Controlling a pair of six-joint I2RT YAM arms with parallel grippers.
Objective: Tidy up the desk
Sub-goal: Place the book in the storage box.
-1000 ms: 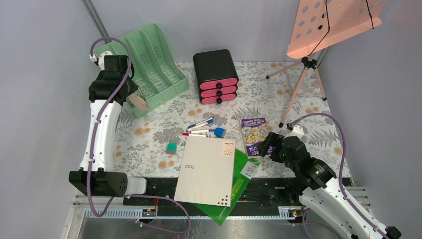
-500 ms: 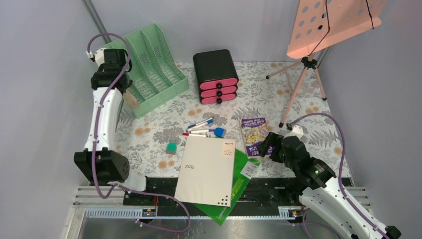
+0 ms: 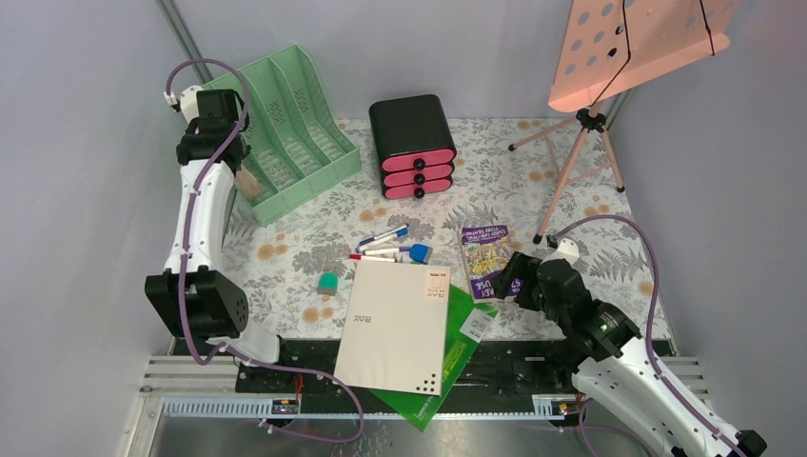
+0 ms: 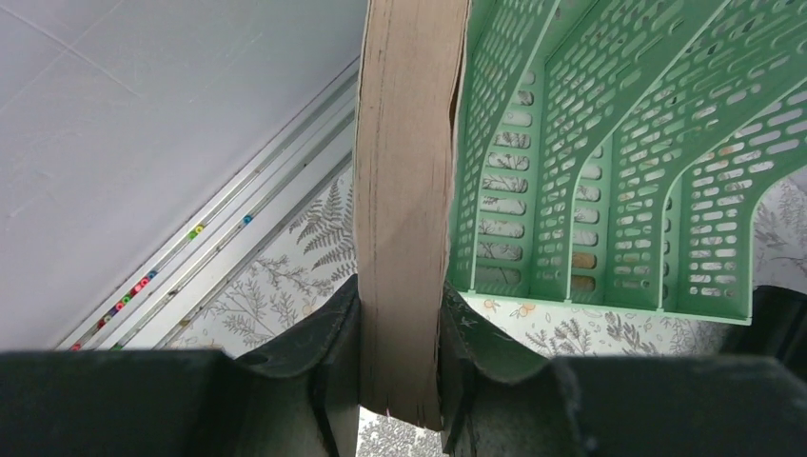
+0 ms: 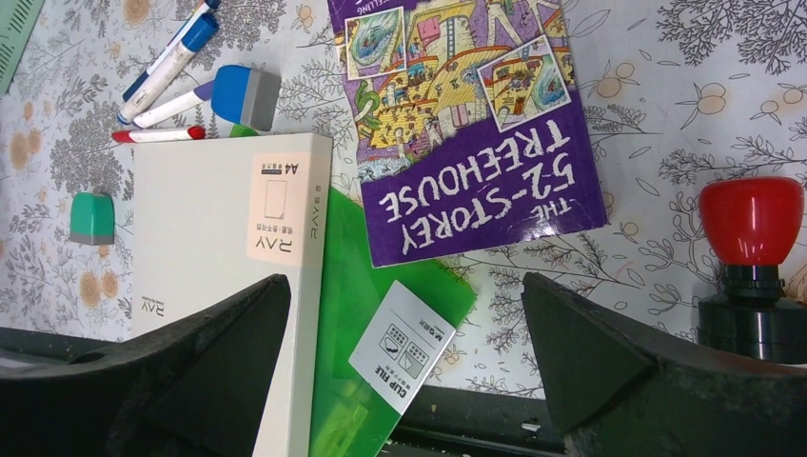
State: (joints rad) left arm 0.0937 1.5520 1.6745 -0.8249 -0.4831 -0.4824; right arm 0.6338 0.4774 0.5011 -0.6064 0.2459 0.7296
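Observation:
The robot's left gripper will release the brown book in the file rack's end slot (image 3: 270, 188) farthest from the black drawer box.
The desk (image 3: 533, 190) is a cloth-covered top printed with ferns and flowers. My left gripper (image 4: 400, 305) is shut on a book (image 4: 404, 190) with tan page edges, held upright by the left wall of the mint-green file rack (image 4: 609, 171). From above, the left gripper (image 3: 238, 164) and the tan-edged book (image 3: 249, 181) are at the rack's (image 3: 285, 124) near left corner. My right gripper (image 5: 404, 286) stands open and empty above a green clip file (image 5: 366, 314), between a white paper pack (image 5: 219, 257) and a purple book (image 5: 466, 124).
A black drawer box with pink fronts (image 3: 412, 145) stands at the back. Several markers (image 3: 385, 243) and a blue eraser (image 5: 243, 93) lie mid-desk, with a small green block (image 3: 328, 282) to their left. A red-topped stamp (image 5: 752, 219) and a pink stand's tripod (image 3: 571, 162) are on the right.
My left arm has swung toward the back and stretched out, carrying the tan-edged book along the rack's left side. The right arm has not moved.

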